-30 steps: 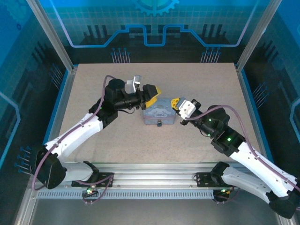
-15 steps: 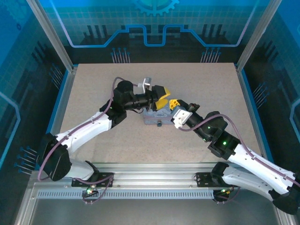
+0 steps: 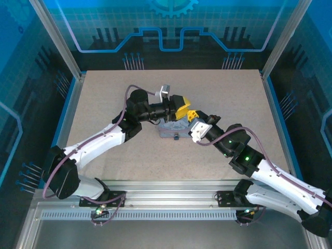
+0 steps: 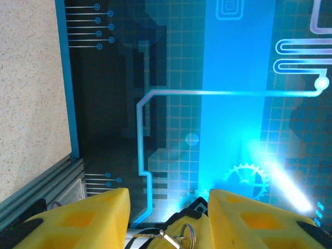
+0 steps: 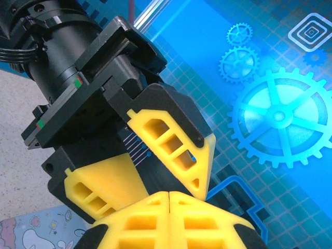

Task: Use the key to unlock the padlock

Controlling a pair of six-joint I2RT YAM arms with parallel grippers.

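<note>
My left gripper will hold the key while my right gripper takes it by its ring end [image 4: 190, 236], because the key lies crosswise at my right gripper's tip.
Above the pale blue tin [image 3: 166, 129] my two grippers meet tip to tip. The right gripper [image 3: 193, 114] [image 5: 169, 193] is shut, and in the left wrist view its yellow tip pinches a thin key [image 4: 155, 236] with a small silver ring [image 4: 188, 234]. My left gripper [image 3: 182, 110] [image 4: 168, 202] is open, its yellow fingers [image 4: 98, 212] standing apart on either side of that tip and the key. The padlock [image 3: 176, 137] is a tiny dark thing at the tin's near side, below both grippers.
The tin's cartoon-printed lid [image 5: 31, 233] shows at the lower left of the right wrist view. Bare speckled tabletop [image 3: 104, 98] surrounds the tin. Blue-lit panels and a metal frame [image 3: 67, 57] wall the table on three sides.
Both grippers have come together over the tin, the left moving right and the right barely moving. The left jaws have narrowed around the right gripper's tip.
</note>
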